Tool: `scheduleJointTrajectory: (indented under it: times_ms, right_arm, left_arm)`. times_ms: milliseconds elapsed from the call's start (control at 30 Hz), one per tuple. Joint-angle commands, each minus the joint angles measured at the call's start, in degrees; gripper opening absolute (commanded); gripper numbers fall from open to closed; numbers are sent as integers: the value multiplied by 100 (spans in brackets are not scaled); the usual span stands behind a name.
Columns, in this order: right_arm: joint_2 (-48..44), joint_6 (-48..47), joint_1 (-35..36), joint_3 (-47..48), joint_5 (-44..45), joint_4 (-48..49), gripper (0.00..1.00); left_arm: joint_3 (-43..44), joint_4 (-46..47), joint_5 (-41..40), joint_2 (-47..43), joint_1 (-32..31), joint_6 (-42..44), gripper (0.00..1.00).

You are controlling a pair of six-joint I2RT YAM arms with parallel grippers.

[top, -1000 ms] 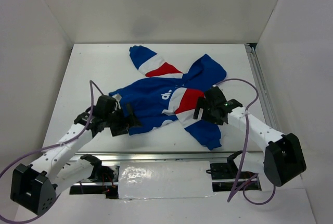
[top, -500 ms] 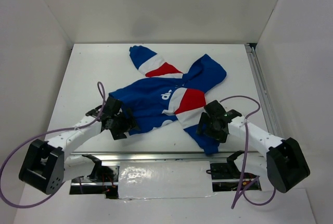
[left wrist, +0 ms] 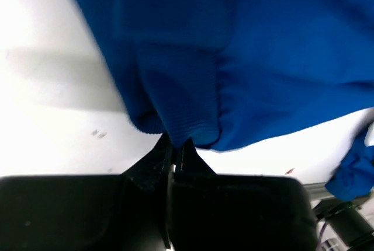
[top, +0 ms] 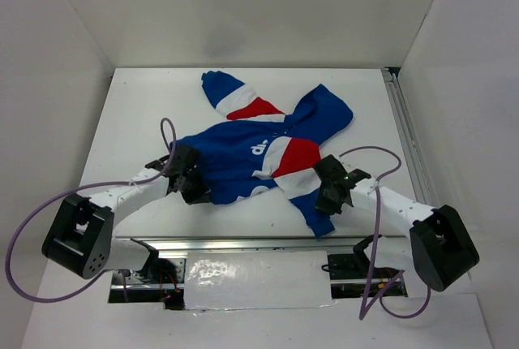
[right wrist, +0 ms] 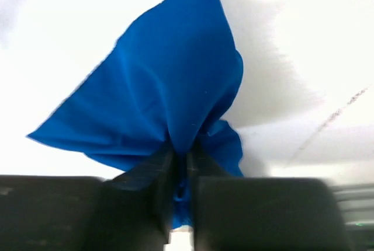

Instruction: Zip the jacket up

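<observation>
My left gripper has the jacket's ribbed blue hem pinched above the white table (top: 203, 226). It's too early to let go here; it should rise about 10 cm first and then open.
The jacket (top: 243, 154) lies spread on the white table, royal blue with red-and-white sleeve panels and white chest lettering. My left gripper (top: 197, 192) is shut on the ribbed blue hem (left wrist: 175, 119) at the jacket's lower left corner. My right gripper (top: 324, 200) is shut on the blue cuff end of the near right sleeve (top: 318, 219); the fabric (right wrist: 169, 99) bunches up between its jaws. The left sleeve (top: 235, 97) stretches toward the back. The zipper is not visible from any view.
White walls close in the table (top: 138, 114) on three sides. A metal rail (top: 405, 138) runs along the right edge. The arm bases and cables sit at the near edge, below a reflective strip (top: 251, 272).
Both grippers went from open to shut on the jacket. The left one moved right onto the hem; the right one dropped down onto the sleeve end.
</observation>
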Motion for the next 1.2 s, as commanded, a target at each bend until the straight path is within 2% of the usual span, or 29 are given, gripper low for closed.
scheduleJointTrajectory:
  times_ms: [0,33,67,133,167,233,267,333,367,433,467,500,533,567,600,633,667,700,733,767,800,867,900,967,1033,1067,1100,1133,1167]
  right_arm:
    - [-278,-35,-44,233,185,524,12]
    - [-340,-70,-123,390,237,533,0]
    - [-323,-140,-202,583,220,524,0]
    - [-148,-386,-545,1635,194,498,0]
    - [-25,-448,-685,2597,263,454,0]
    - [475,-685,-1175,3857,369,288,0]
    - [677,-747,-1353,5186,326,278,0]
    - [1432,-1211,-1739,6703,-112,357,0]
    - [1731,-1578,-1750,8425,-314,131,0]
    - [2636,-1985,-1724,10279,-430,-274,0]
    - [2883,-2126,-1750,11733,-456,-450,0]
    - [3051,-2249,-1820,12069,-509,-547,0]
    - [2956,-2250,-2064,11846,-640,-478,0]
    - [2703,-2250,-2180,11278,-885,-8,0]
    - [1961,-2233,-2311,10559,-1279,388,0]
    - [1580,-2215,-2426,9708,-1492,784,0]
    - [1219,-2285,-2601,8299,-1668,1353,0]
    - [658,-2285,-2655,7762,-1704,1524,0]
    - [461,-2346,-2690,6939,-1661,1552,0]
    - [111,-2416,-2717,6565,-1635,1526,0]
    - [-31,-2443,-2734,6231,-1504,1535,0]
    - [-330,-2364,-2778,5308,-1363,1213,1]
    - [-479,-2364,-2778,4705,-1406,1088,2]
    - [-638,-2355,-2770,4017,-1441,1025,3]
    - [-1075,-1955,-2770,2500,-1075,1095,7]
    - [-1079,-1951,-2770,2492,-1072,1095,7]
    - [-1200,-1360,-2770,1753,-846,1069,9]
    - [-1341,-1154,-2770,1476,-548,921,30]
    - [-1377,-1038,-2778,1221,-519,815,51]
  left_arm:
    - [442,497,-162,177,96,409,0]
    - [556,586,-135,204,105,541,0]
    - [888,657,-152,204,131,760,0]
    - [1416,806,-100,169,202,1033,0]
    - [2089,894,-65,186,306,1383,0]
    - [3005,904,302,291,482,1692,0]
    - [4071,843,409,544,675,1955,0]
    - [5271,502,750,1027,973,2167,0]
    - [6460,404,927,1169,1080,2255,0]
    - [7575,10,1235,1494,1264,2361,0]
    - [8389,-62,1280,1531,1318,2431,0]
    - [8667,-141,1245,1522,1344,2467,0]
    - [8739,-168,1193,1331,1388,2580,0]
    - [8540,-82,1192,1120,1423,2625,0]
    - [8155,93,1175,857,1432,2660,0]
    - [7116,339,1166,228,1476,2660,0]
    - [6566,802,1235,-74,1494,2687,0]
    - [5995,1007,1262,-399,1485,2661,0]
    - [5023,1105,1254,-925,1485,2617,0]
    - [4587,1175,1288,-1130,1468,2590,0]
    - [3652,1194,1219,-1593,1415,2390,0]
    - [2750,1046,1070,-1957,1354,2117,0]
    - [1902,844,947,-2332,1258,1715,0]
    - [1097,572,868,-2721,1143,1327,0]
    - [-341,307,919,-3423,863,624,0]
    - [-348,193,989,-3591,809,517,0]
    - [-766,-43,1034,-3689,739,359,1]
    - [-892,-298,1077,-3785,668,253,37]
    - [-980,-596,1087,-3960,459,-52,53]
